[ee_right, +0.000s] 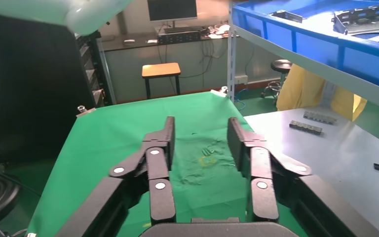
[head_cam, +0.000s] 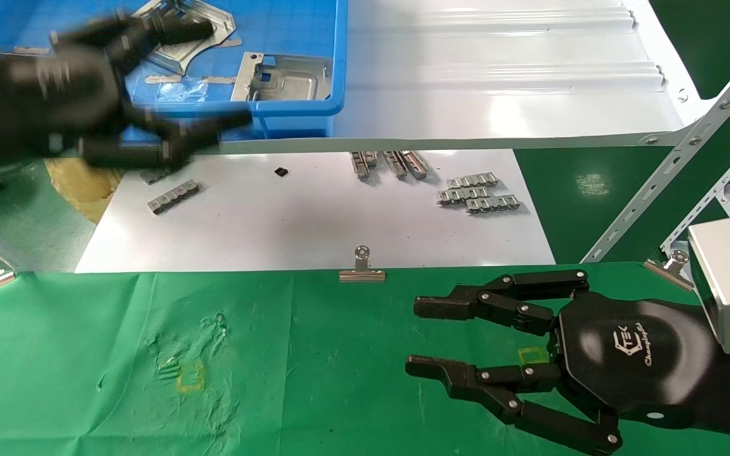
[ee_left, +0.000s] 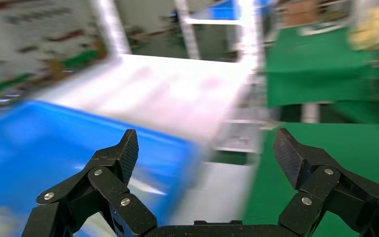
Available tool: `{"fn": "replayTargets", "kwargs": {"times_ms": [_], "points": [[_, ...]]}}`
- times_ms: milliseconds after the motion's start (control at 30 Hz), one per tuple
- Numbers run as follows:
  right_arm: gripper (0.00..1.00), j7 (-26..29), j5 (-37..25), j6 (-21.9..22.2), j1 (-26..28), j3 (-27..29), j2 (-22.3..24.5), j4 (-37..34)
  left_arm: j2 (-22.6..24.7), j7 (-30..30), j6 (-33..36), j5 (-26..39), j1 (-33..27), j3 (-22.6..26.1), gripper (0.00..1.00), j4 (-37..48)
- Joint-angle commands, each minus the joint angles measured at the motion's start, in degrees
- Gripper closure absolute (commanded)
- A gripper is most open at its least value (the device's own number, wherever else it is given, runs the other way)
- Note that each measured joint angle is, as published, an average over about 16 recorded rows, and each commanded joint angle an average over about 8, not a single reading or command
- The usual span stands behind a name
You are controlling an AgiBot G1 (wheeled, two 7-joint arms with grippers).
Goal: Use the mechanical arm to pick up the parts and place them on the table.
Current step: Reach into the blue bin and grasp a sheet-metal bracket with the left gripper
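The silvery metal part farther back in the blue bin has a flat strip [head_cam: 148,7] opposite its curved edge, and my left gripper should close on that strip.
Three silvery stamped metal parts lie in a blue bin [head_cam: 314,101] on the white ribbed shelf: one [head_cam: 282,77] near the bin's front right, one [head_cam: 191,38] farther back, partly behind my left gripper, and one at the front left, mostly hidden by that gripper. My left gripper [head_cam: 203,76] is open and empty, blurred, over the bin's front left edge; in the left wrist view [ee_left: 205,148] its fingers [ee_left: 123,153] stand wide apart over the bin and white sheet. My right gripper [head_cam: 419,335] is open and empty, high over the green cloth table [head_cam: 314,392] at the right; its wrist view [ee_right: 200,133] shows only cloth between the fingers.
A white sheet [head_cam: 314,221] with several small grey link strips [head_cam: 479,193] lies between shelf and cloth. Silver binder clips [head_cam: 362,269] hold the cloth's far edge. Slanted white shelf struts [head_cam: 675,164] stand at the right. Yellow square outlines [head_cam: 189,377] mark the cloth.
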Motion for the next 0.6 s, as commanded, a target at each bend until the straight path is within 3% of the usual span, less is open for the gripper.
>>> {"fn": "replayTargets", "kwargs": {"times_ms": [33, 233, 267, 367, 400, 500, 533, 600], "points": [[1.00, 0.00, 0.00, 0.00, 0.00, 0.00, 0.00, 0.00, 1.96, 1.40, -0.66, 3.18, -5.35, 1.01, 0.00, 5.90], [1.00, 0.00, 0.00, 0.00, 0.00, -0.01, 0.00, 0.00, 7.09, 5.95, -11.34, 12.82, -16.66, 4.08, 0.00, 24.31], [1.00, 0.00, 0.00, 0.00, 0.00, -0.01, 0.00, 0.00, 7.90, 6.61, -13.21, 13.87, -17.85, 4.42, 0.07, 26.68], [0.99, 0.00, 0.01, 0.00, 0.00, -0.01, 0.00, 0.00, 10.31, 8.48, -18.02, 16.35, -20.68, 5.34, 0.44, 32.82], [0.91, -0.01, 0.01, 0.00, 0.00, -0.01, 0.00, 0.00, 11.08, 9.00, -19.31, 16.95, -21.42, 5.59, 0.57, 34.60], [0.53, -0.01, 0.01, 0.00, 0.00, -0.01, 0.00, 0.00, 13.20, 10.11, -22.40, 18.33, -23.22, 6.25, 0.94, 39.20], [0.41, -0.01, 0.01, 0.00, 0.00, -0.01, 0.00, 0.00, 13.83, 10.40, -23.17, 18.71, -23.74, 6.46, 1.00, 40.49], [0.16, -0.01, 0.01, 0.00, 0.00, -0.01, 0.01, 0.00, 14.93, 10.83, -24.34, 19.34, -24.63, 6.83, 1.00, 42.68]]}}
